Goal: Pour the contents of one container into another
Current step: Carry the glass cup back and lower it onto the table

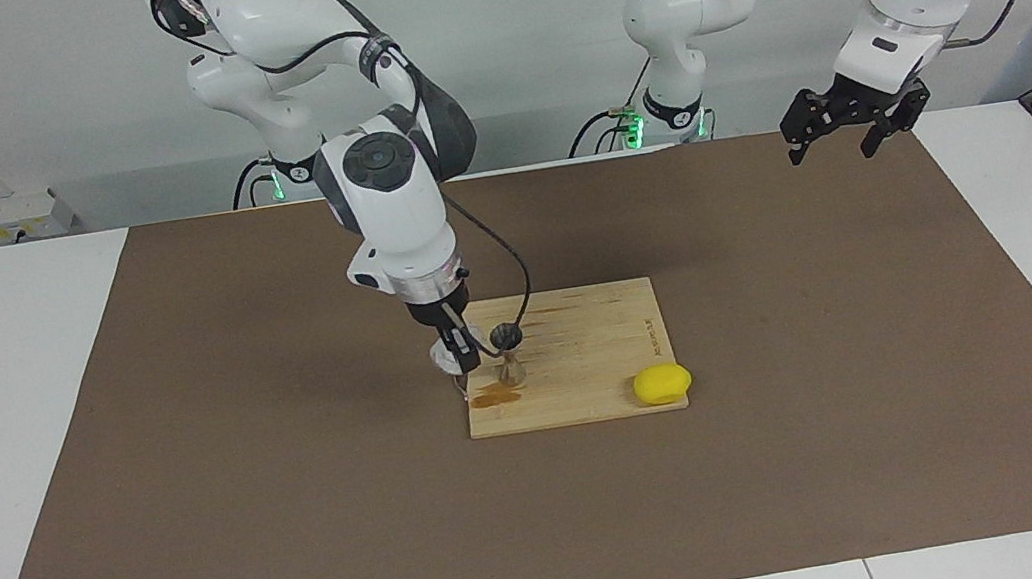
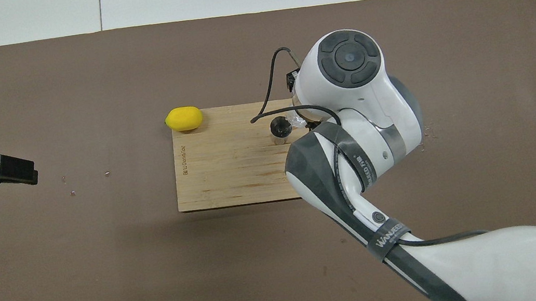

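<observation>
My right gripper needs to let go of the clear glass tumbler on the brown mat (image 2: 423, 123) by the small specks beside its arm.
The metal jigger (image 1: 508, 357) stands upright on the wooden board (image 1: 587, 360), its dark mouth showing from above (image 2: 280, 128). Right beside it, at the board's corner toward the right arm's end of the table, my right gripper (image 1: 457, 350) is shut on the clear glass tumbler (image 1: 441, 354). From above, only a sliver of the tumbler (image 2: 297, 119) shows under the wrist, and I cannot tell its tilt. A brown puddle (image 1: 494, 396) lies on the board next to the jigger. My left gripper (image 1: 843, 137) waits open in the air over the mat's corner, holding nothing.
A yellow lemon (image 1: 662, 383) rests at the board's corner farther from the robots, toward the left arm's end. A brown mat (image 1: 306, 521) covers the table. Small specks (image 2: 423, 133) lie on the mat beside the right arm.
</observation>
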### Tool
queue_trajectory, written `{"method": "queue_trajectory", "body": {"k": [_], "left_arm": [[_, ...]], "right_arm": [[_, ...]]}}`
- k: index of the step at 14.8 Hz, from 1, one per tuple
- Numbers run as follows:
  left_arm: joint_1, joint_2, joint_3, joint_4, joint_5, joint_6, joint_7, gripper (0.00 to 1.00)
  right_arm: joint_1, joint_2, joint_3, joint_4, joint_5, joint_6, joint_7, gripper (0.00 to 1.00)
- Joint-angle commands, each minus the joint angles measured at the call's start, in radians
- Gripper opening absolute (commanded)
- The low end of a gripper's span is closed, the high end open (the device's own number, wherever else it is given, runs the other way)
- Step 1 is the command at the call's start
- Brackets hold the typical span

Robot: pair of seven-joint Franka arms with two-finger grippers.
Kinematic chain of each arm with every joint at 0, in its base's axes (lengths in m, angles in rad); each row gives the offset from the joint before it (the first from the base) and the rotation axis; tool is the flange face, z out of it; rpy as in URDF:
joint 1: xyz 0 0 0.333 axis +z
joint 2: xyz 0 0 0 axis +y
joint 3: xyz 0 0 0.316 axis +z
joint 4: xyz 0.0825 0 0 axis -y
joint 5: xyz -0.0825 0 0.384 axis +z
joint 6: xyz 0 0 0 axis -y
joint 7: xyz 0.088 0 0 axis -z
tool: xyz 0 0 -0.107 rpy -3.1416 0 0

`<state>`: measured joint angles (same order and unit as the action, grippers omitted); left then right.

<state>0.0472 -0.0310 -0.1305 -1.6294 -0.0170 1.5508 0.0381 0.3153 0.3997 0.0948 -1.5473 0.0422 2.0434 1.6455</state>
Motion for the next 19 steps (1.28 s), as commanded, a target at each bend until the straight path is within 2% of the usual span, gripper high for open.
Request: {"method": "queue_trajectory", "body": {"k": [1,4,7,9,13,19], "left_arm": [[0.002,-0.033,0.003,-0.038,-0.006,0.015,-0.007,1.0],[0.002,-0.033,0.003,-0.038,-0.006,0.015,-0.007,1.0],[0.002,-0.033,0.003,-0.038,-0.006,0.014,-0.007,1.0],[0.002,-0.033,0.003,-0.038,-0.006,0.015,-0.007,1.0],[0.002,-0.033,0.003,-0.038,-0.006,0.014,-0.007,1.0],[0.002,-0.033,0.003,-0.038,-0.006,0.015,-0.007,1.0]], "right_arm": [[-0.077,-0.009,0.01,-0.01,0.109,-0.015,-0.093,0.0],[-0.172,-0.015,0.01,-0.046,0.223,-0.02,-0.191,0.0],[-0.286,-0.044,0.01,-0.137,0.373,-0.014,-0.346,0.0],[-0.356,-0.062,0.01,-0.216,0.418,-0.002,-0.467,0.0],[-0.501,-0.038,0.01,-0.313,0.568,-0.006,-0.725,0.0],[-0.611,0.017,0.01,-0.369,0.665,-0.028,-0.904,0.0]]}}
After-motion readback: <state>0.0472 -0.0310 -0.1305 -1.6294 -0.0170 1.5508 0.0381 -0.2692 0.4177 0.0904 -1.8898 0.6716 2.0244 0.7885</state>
